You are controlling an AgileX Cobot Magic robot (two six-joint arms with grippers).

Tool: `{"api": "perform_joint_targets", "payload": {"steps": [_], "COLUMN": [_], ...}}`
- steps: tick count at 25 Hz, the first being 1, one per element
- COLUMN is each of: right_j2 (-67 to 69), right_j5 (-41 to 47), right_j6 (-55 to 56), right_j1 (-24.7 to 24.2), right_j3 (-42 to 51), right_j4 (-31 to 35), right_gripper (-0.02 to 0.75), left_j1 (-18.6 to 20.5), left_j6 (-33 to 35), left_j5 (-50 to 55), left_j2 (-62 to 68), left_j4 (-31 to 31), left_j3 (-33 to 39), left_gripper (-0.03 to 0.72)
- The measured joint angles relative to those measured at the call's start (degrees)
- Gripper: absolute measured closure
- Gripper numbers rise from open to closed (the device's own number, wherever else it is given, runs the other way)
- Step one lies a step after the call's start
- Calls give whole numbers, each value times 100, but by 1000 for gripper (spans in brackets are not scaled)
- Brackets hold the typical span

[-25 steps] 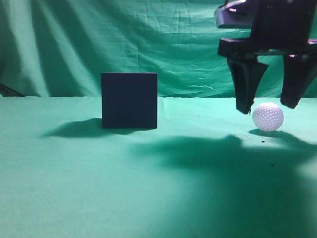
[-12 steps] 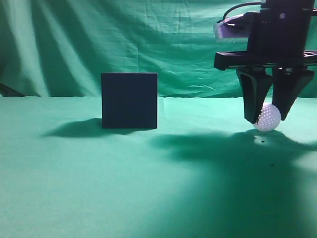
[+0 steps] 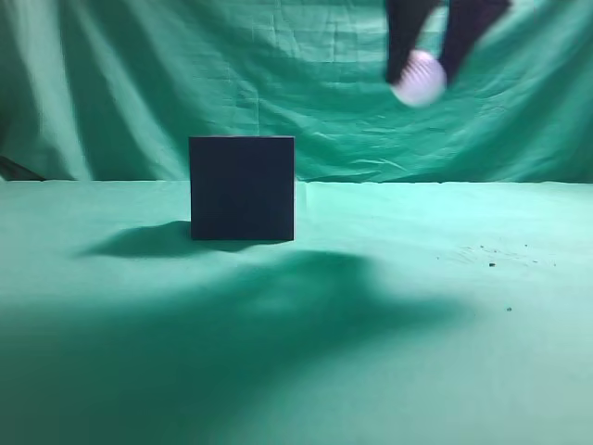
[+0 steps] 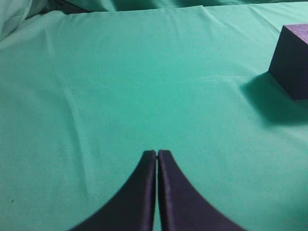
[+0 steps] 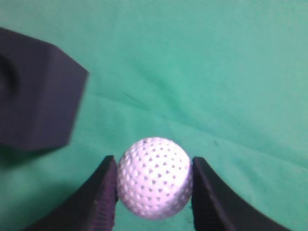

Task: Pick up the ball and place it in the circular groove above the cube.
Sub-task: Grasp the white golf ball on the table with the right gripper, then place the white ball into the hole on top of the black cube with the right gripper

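I should use my right gripper to release the white ball into the round groove centred on the dark navy cube's top (image 3: 247, 134) (image 5: 4, 78). The ball is now held high in the air.
The dark navy cube (image 3: 242, 188) stands on the green cloth at centre left. My right gripper (image 3: 422, 74) is shut on the white dimpled ball (image 3: 420, 80) and holds it high in the air, above and to the right of the cube. In the right wrist view the ball (image 5: 155, 178) sits between the two fingers (image 5: 154, 179), and the cube (image 5: 33, 91) lies at the left with part of a round groove showing at its edge. My left gripper (image 4: 157, 154) is shut and empty over bare cloth, with the cube (image 4: 291, 60) at its far right.
A green cloth (image 3: 389, 371) covers the table and hangs as a backdrop (image 3: 139, 74) behind. The arm casts a wide dark shadow (image 3: 232, 334) across the front of the cloth. A few dark specks (image 3: 491, 264) lie at the right.
My right gripper closed on the ball on the cloth, then lifted it well up and a little to the left. The cube and the left gripper have not moved.
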Motion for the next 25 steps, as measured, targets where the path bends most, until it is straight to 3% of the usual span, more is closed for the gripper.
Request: {"api": "perform_joint_targets", "payload": {"steps": [8, 14, 25], "right_j2": [366, 1071, 1560], "right_j5": [-272, -308, -550], "right_j6": [-345, -677, -1173], "right_j1": [900, 939, 948], "right_j3": [-976, -1410, -1522], "right_j4": [691, 1266, 1279], "right_gripper": [428, 428, 428], "left_j1": [0, 0, 0], "left_j6": [0, 0, 0], "left_j5": [0, 0, 0], "left_j2": [0, 0, 0], "left_j4": [0, 0, 0], "left_j3": [0, 0, 0], "left_gripper": [688, 688, 688]}}
